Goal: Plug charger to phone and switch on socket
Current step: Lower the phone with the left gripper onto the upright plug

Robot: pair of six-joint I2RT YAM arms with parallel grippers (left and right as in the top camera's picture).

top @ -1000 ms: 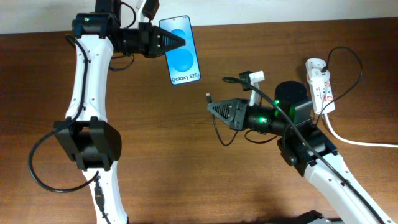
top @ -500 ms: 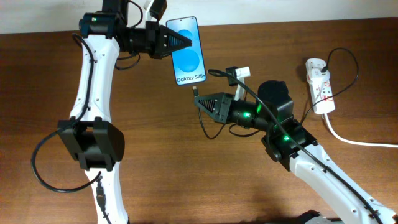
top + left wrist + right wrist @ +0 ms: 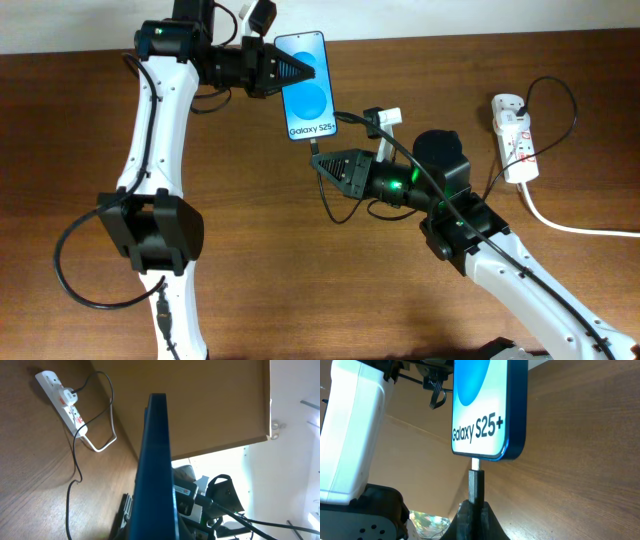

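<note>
My left gripper should release the phone onto the bare wooden table [image 3: 290, 174], next to the fingertips of my right gripper. The phone is held above the table's far middle.
My left gripper [image 3: 290, 71] is shut on the phone [image 3: 309, 87], a slim blue-screened handset reading "Galaxy S25+", held above the table's far middle; it shows edge-on in the left wrist view [image 3: 157, 470]. My right gripper [image 3: 322, 163] is shut on the charger's plug [image 3: 475, 482]. The plug's metal tip touches the phone's bottom edge [image 3: 485, 415]. The thin black charger cable [image 3: 540, 85] runs back to the adapter in the socket [image 3: 516, 137], a white power strip with red switch marks at the right, which also shows in the left wrist view [image 3: 62, 395].
The socket's thick white cord [image 3: 580, 227] trails off the right edge. The wooden table's far edge [image 3: 450, 35] lies just behind the phone. Black cable slack [image 3: 335, 205] loops under my right gripper.
The left gripper carried the phone right and slightly down. The right gripper moved left with the plug one second ago, then held still; the plug tip now meets the phone's bottom edge.
</note>
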